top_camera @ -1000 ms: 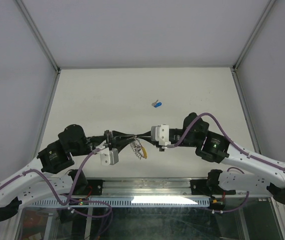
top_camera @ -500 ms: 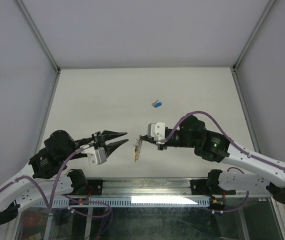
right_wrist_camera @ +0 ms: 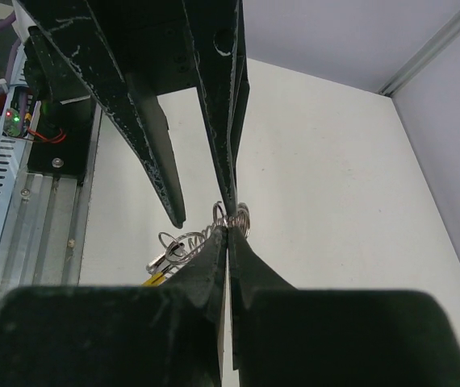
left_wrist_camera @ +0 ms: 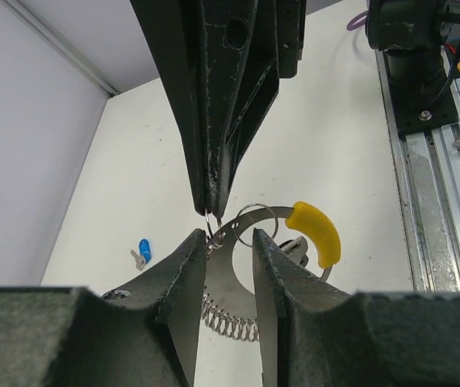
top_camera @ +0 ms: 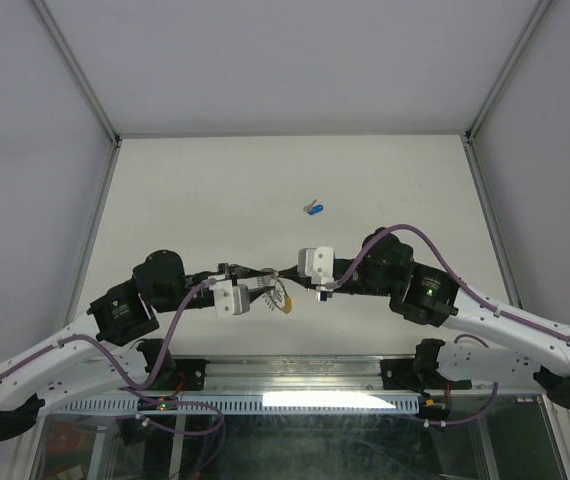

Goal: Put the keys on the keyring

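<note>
Only the robot's right gripper holds the keyring, by its small loop, so the left gripper will close on the keyring's loop (right_wrist_camera: 229,218) before the right gripper opens.
The keyring (top_camera: 278,296), a silver coil and flat band with a yellow segment (left_wrist_camera: 315,234), hangs in the air over the table's near part. My right gripper (top_camera: 285,273) is shut on a small loop at its top (right_wrist_camera: 232,219). In the left wrist view my left gripper (left_wrist_camera: 228,242) stands open, its fingers (left_wrist_camera: 183,278) on either side of the flat band, the left tip touching the small loop. A small silver piece, perhaps a key (left_wrist_camera: 296,244), hangs behind the yellow segment. The blue-headed key (top_camera: 314,208) lies alone on the table farther back.
The white table (top_camera: 195,190) has grey walls at the back and both sides. A metal rail with cables (top_camera: 295,385) runs along the near edge between the arm bases.
Half a second ago my left arm had drawn back to the left, leaving the keyring hanging from the right gripper. It has come back, jaws wider, around the ring. The right gripper stayed shut.
</note>
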You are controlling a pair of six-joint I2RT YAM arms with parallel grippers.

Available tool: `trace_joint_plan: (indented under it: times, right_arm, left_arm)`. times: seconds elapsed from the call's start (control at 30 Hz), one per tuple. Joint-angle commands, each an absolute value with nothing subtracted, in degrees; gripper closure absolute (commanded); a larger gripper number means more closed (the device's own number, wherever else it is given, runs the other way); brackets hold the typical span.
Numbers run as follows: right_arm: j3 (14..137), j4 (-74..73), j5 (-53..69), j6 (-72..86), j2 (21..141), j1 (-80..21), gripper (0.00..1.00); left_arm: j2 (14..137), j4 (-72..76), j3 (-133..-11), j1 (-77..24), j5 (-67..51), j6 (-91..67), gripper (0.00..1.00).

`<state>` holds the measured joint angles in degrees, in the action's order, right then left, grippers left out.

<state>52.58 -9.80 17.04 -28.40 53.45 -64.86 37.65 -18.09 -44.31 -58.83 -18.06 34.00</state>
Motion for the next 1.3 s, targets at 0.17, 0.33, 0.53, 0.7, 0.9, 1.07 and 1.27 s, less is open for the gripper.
trace_joint_plan:
  times: [0.17, 0.33, 0.53, 0.7, 0.9, 1.07, 1.27]
  right_arm:
    - [52.0, -4.0, 18.9, -29.9, 51.9, -65.0, 1.00]
    - [51.8, -3.5, 19.3, -30.1, 51.8, -65.1, 1.00]
    - [51.4, -3.3, 19.8, -30.1, 51.4, -65.1, 1.00]
    - [50.7, -3.1, 20.7, -30.5, 50.9, -65.2, 1.00]
    - [49.5, -2.8, 21.5, -32.2, 49.7, -65.3, 0.93]
    - [48.2, -4.2, 18.7, -34.5, 48.1, -65.2, 0.79]
    - [48.2, -6.2, 17.7, -35.5, 48.5, -65.2, 0.78]
  left_arm:
    - [38.3, -16.1, -45.3, -58.8, -16.7, 33.3, 0.74]
    - [39.3, -16.1, -45.9, -58.8, -16.6, 33.6, 0.83]
    - [39.7, -16.1, -46.0, -58.8, -16.0, 33.6, 0.86]
    - [39.9, -16.2, -46.4, -58.8, -15.3, 33.7, 1.00]
    - [39.3, -16.2, -46.2, -58.8, -15.5, 34.9, 1.00]
    - [38.6, -16.3, -46.2, -58.8, -15.9, 35.3, 1.00]
    - [38.1, -16.3, -46.3, -58.8, -16.5, 35.4, 1.00]
